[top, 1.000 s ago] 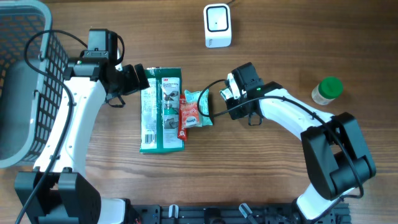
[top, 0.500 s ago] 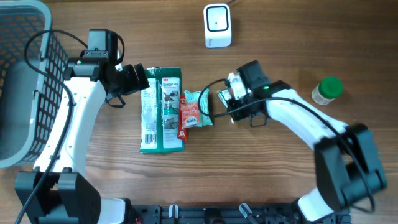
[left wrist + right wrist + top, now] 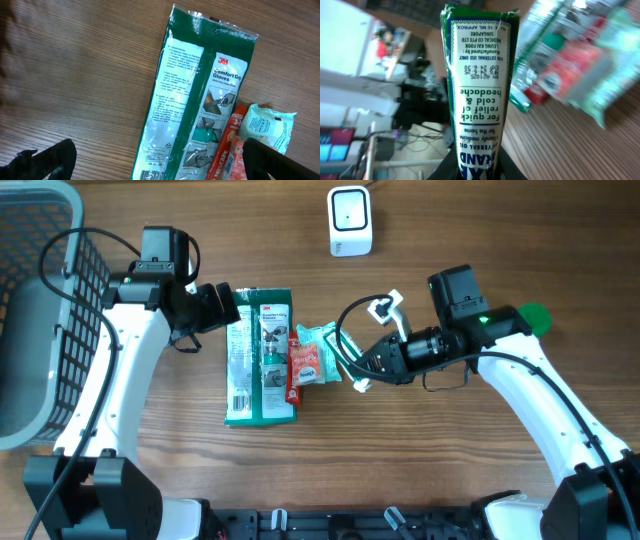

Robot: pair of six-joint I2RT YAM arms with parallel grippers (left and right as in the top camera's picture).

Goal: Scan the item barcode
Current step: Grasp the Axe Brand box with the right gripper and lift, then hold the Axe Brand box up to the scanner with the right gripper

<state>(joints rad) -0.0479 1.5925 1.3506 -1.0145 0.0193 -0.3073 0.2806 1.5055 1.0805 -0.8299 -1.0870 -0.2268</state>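
Note:
After holding it up to the scanner, my right gripper will release the medicated-oil box on the bare table (image 3: 478, 354) beside the green-capped jar, on the side facing the packets.
My right gripper (image 3: 479, 169) is shut on a slim green-and-white medicated-oil box (image 3: 480, 85), the item. The box stands up out of the jaws with a printed text side facing the wrist camera, and its barcode is hidden. In the overhead view the right gripper (image 3: 368, 360) hangs above the table, just right of the pile of packets. The white scanner (image 3: 350, 221) stands at the back centre. My left gripper (image 3: 226, 308) is open over the top end of the green gloves packet (image 3: 200, 100), holding nothing.
A red Nescafe sachet (image 3: 301, 366) and a teal pouch (image 3: 320, 348) lie against the gloves packet (image 3: 260, 356). A grey basket (image 3: 35, 310) fills the far left. A green-capped jar (image 3: 535, 313) peeks from behind the right arm.
The right gripper has closed on the box and lifted it off the table. The arm swung out to the right and the wrist turned. The left arm has not moved.

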